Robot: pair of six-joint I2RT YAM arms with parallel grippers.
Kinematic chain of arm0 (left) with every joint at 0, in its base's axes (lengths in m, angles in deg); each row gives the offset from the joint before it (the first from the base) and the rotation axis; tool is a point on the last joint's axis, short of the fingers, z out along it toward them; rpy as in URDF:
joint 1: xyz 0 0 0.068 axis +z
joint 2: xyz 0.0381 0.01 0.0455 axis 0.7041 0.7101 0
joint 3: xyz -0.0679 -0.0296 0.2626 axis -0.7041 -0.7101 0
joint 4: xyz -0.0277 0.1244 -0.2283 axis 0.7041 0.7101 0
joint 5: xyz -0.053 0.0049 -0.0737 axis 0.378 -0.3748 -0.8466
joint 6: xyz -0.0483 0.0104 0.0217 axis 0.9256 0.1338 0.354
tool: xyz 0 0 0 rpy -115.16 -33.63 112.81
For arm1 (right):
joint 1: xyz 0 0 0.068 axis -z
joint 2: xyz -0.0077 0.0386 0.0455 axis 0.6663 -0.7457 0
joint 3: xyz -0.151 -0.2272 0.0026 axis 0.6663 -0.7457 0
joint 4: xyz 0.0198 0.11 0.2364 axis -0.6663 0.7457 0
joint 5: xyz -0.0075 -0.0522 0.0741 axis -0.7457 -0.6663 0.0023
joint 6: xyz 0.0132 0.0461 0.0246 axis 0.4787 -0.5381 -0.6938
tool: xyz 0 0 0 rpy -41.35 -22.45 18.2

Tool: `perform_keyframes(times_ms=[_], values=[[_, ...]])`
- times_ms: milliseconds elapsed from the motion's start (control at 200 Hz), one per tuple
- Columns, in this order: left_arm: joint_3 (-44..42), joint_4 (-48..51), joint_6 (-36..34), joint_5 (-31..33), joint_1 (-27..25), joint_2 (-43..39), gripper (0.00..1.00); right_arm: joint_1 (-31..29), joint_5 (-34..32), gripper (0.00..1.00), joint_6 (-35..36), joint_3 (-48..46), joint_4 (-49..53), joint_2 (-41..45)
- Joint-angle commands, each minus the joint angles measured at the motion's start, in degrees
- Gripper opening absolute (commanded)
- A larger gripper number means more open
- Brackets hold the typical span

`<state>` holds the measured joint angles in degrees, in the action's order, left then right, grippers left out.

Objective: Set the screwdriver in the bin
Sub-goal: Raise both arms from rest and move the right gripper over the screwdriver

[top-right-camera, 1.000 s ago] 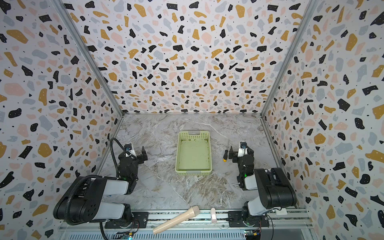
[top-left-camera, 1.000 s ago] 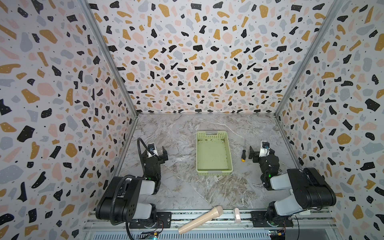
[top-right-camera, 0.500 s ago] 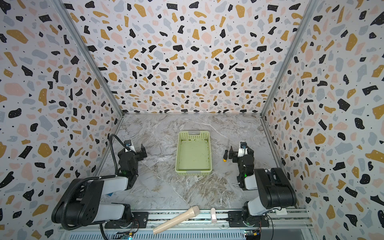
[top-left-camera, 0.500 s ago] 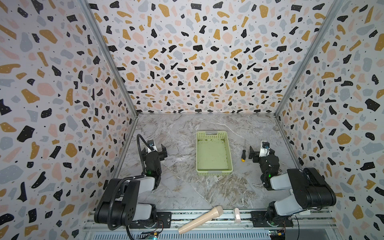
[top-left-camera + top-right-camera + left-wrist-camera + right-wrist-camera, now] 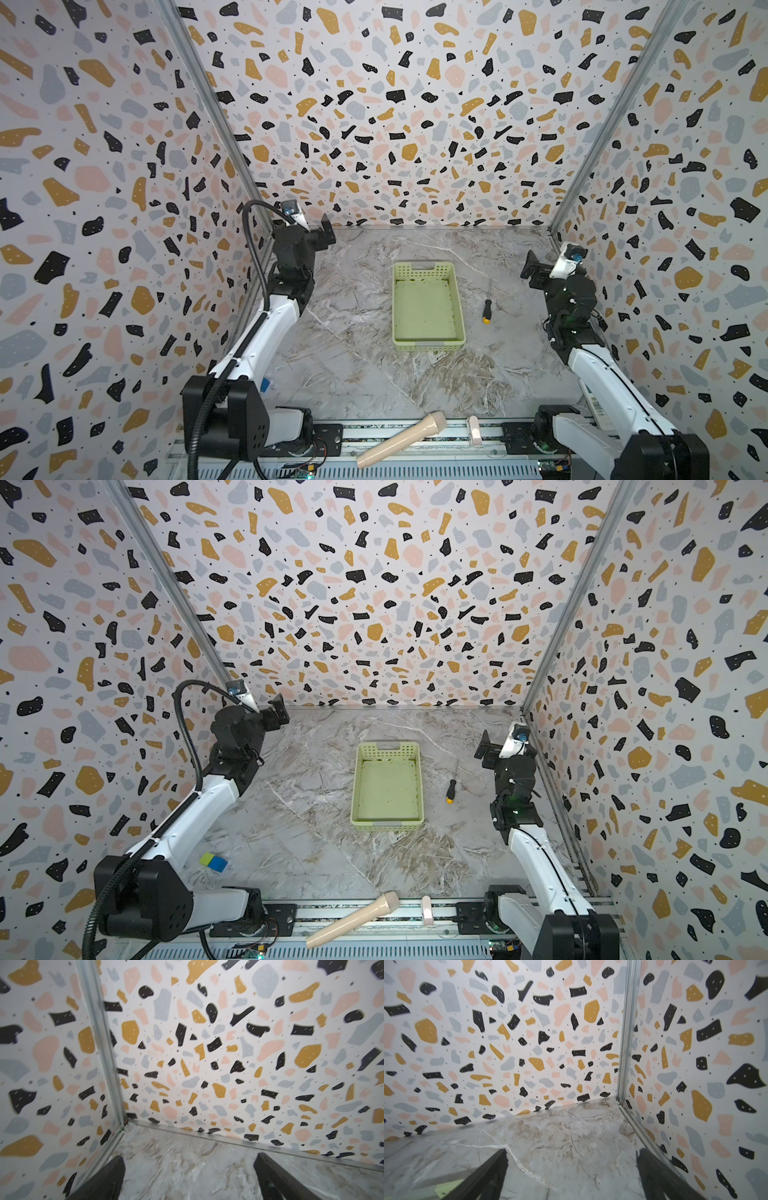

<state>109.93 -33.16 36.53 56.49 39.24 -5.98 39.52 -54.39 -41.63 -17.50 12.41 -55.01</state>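
The screwdriver beside the bin is next for my right gripper, which should go to it and close on the black handle's thick part (image 5: 486,313), near its orange end.
The screwdriver (image 5: 486,306) (image 5: 451,788) lies flat on the marble floor just right of the bin, black handle and orange butt toward the front. The bin (image 5: 424,271) (image 5: 387,750), a pale green lattice basket, stands mid-floor with nothing in it. My left gripper (image 5: 318,235) (image 5: 276,710) hangs raised near the back left corner, far from both; in the left wrist view (image 5: 189,1167) it is open over bare floor. My right gripper (image 5: 534,268) (image 5: 485,746) hovers right of the screwdriver, above the floor. It is open (image 5: 571,1167); a corner of the bin (image 5: 444,1188) shows beside it.
A beige cylindrical handle (image 5: 401,440) (image 5: 353,922) and a small white piece (image 5: 473,430) (image 5: 427,910) lie on the front rail. A blue-and-yellow block (image 5: 214,862) sits on the floor by the left arm. Patterned walls close in on three sides.
Both arms have lifted from their folded low poses. The left gripper rose and swung toward the back left corner; the right gripper rose a little. Screwdriver and bin have not moved.
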Motion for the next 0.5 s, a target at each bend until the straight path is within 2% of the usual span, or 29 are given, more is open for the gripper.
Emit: perform_keyframes(times_ms=[0, 95, 155, 356, 441, 496], values=[[3.4, 10.1, 1.7, -12.8, 0.2, 4.5, 0.99, -0.2, 3.0, 0.99, -2.2, 6.9, 19.8, 1.5], [2.6, 7.1, 6.5, -21.1, 0.2, 7.3, 0.99, -1.1, 4.1, 0.99, -1.7, 11.5, 26.2, 0.5], [4.2, 8.8, 6.2, -22.2, 0.2, 8.4, 0.99, -1.6, 3.9, 0.99, -1.9, 12.8, 28.7, 0.0], [-0.4, 8.6, 6.4, -14.6, 0.2, 4.5, 0.99, -3.5, 4.1, 0.99, -6.0, 14.4, 34.4, -3.9], [0.6, 11.1, 6.5, -12.3, 0.2, 4.3, 0.99, -6.4, 0.8, 0.99, -7.6, 13.9, 36.5, -5.6], [1.3, 12.6, 6.7, -11.4, 0.2, 4.6, 1.00, -9.3, -4.0, 0.99, -9.6, 13.2, 37.9, -6.4]])
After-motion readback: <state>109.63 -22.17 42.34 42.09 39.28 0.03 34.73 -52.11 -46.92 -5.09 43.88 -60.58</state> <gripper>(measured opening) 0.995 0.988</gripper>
